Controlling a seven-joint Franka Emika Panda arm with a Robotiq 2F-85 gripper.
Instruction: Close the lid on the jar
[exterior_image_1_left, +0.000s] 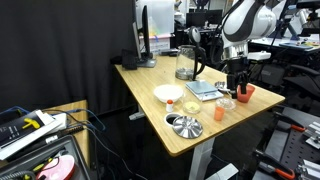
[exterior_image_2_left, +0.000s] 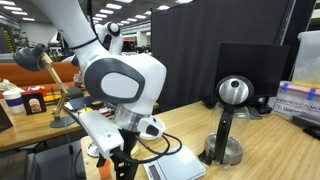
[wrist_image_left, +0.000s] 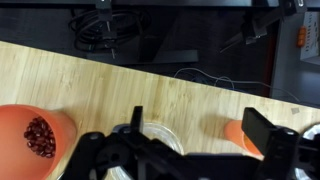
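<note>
The clear glass lid's knob (exterior_image_1_left: 229, 102), between the orange cup and the red cup of beans, is next for my gripper, which should go there and close.
The jar (exterior_image_1_left: 186, 62), tall clear glass with a dark rim and handle, stands at the back of the wooden table (exterior_image_1_left: 150, 105). It is out of the wrist view. My gripper (exterior_image_1_left: 240, 84) hangs low over the table's far right end, well to the right of the jar. In the wrist view the gripper (wrist_image_left: 200, 132) is open and empty, partly over a clear glass lid. A small clear glass lid (wrist_image_left: 152, 138) lies by one finger and an orange cup (wrist_image_left: 238, 134) by the other. In an exterior view the gripper (exterior_image_2_left: 115, 165) sits at the bottom edge.
An orange cup holding dark beans (wrist_image_left: 36, 136) is at the left of the wrist view. A white bowl (exterior_image_1_left: 168, 93), a round metal piece (exterior_image_1_left: 183, 126), a flat grey device (exterior_image_1_left: 205, 90) and two orange cups (exterior_image_1_left: 218, 112) (exterior_image_1_left: 246, 92) stand on the table. A black stand (exterior_image_2_left: 230, 120) is behind the arm.
</note>
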